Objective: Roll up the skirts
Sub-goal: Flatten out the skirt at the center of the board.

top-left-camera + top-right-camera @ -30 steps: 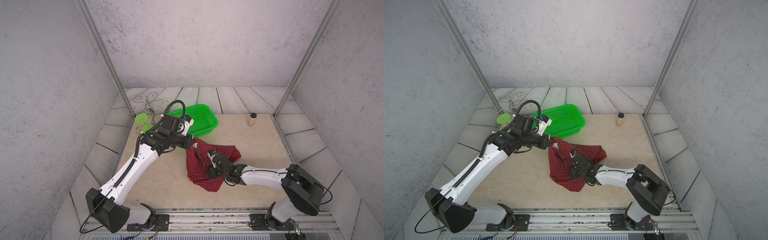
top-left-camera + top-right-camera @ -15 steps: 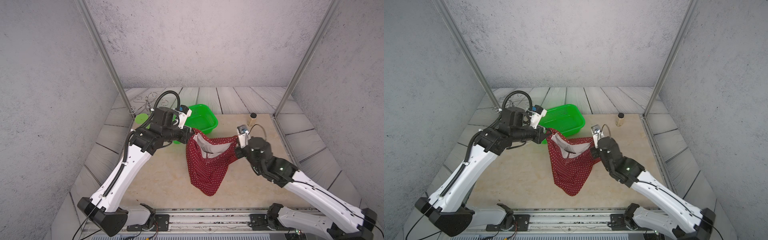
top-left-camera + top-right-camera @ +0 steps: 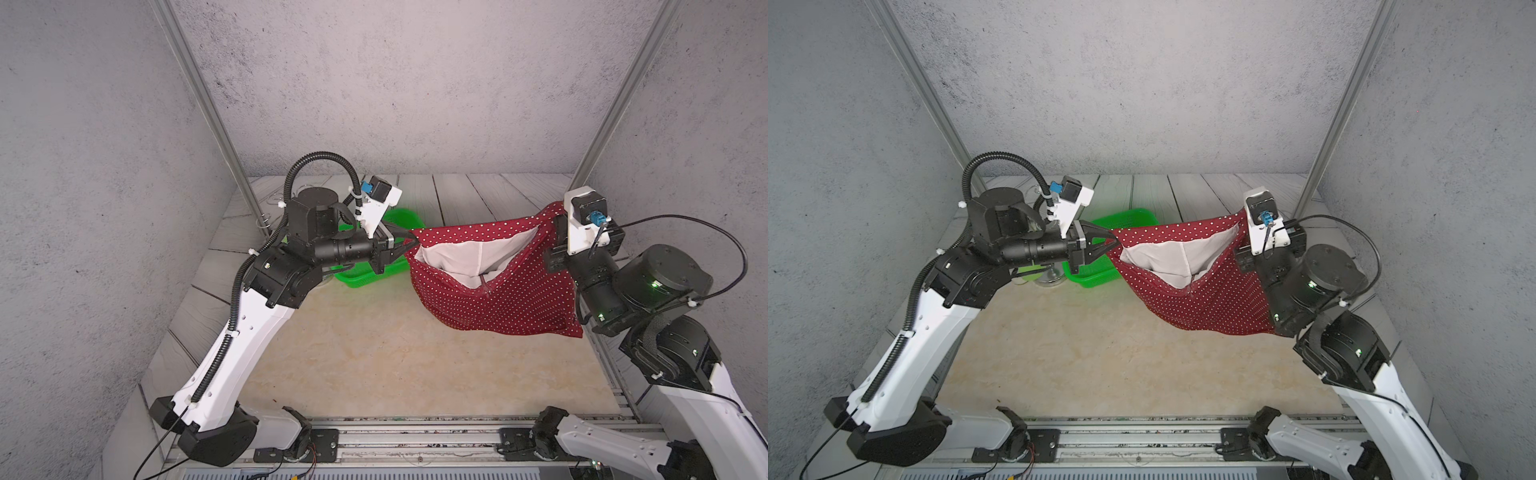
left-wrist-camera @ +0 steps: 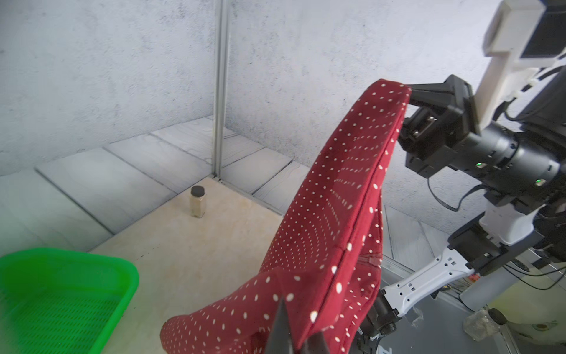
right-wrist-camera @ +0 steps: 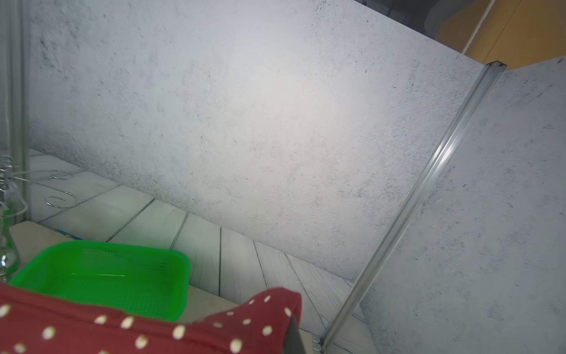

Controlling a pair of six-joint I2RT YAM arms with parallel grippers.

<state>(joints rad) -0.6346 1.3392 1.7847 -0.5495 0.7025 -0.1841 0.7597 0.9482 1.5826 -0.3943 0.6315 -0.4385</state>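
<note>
Next, my left gripper puts the dark red skirt down on the open beige table (image 3: pixel 421 344) in front of the green basket.
The dark red skirt (image 3: pixel 498 299) with white dots hangs in the air above the beige table, stretched between both arms in both top views (image 3: pixel 1208 299). Its waist gapes and shows the white lining (image 3: pixel 469 253). My left gripper (image 3: pixel 411 241) is shut on the skirt's left top corner, and the cloth drapes over its fingertips (image 4: pixel 283 325) in the left wrist view. My right gripper (image 3: pixel 557 220) is shut on the right top corner. The left wrist view shows that grip from the side (image 4: pixel 409 98). In the right wrist view the dotted cloth (image 5: pixel 122 331) lies across the jaws.
A green mesh basket (image 3: pixel 361 280) stands on the table behind my left gripper and shows in both wrist views (image 4: pixel 76 256) (image 5: pixel 122 246). A small jar with a dark cap (image 4: pixel 197 202) stands near the back right post. A metal stand with wire hooks (image 5: pixel 58 199) stands at the back left.
The right gripper has shut on the skirt's edge. Both arms have risen and spread apart, lifting the skirt off the table and pulling it taut between them.
</note>
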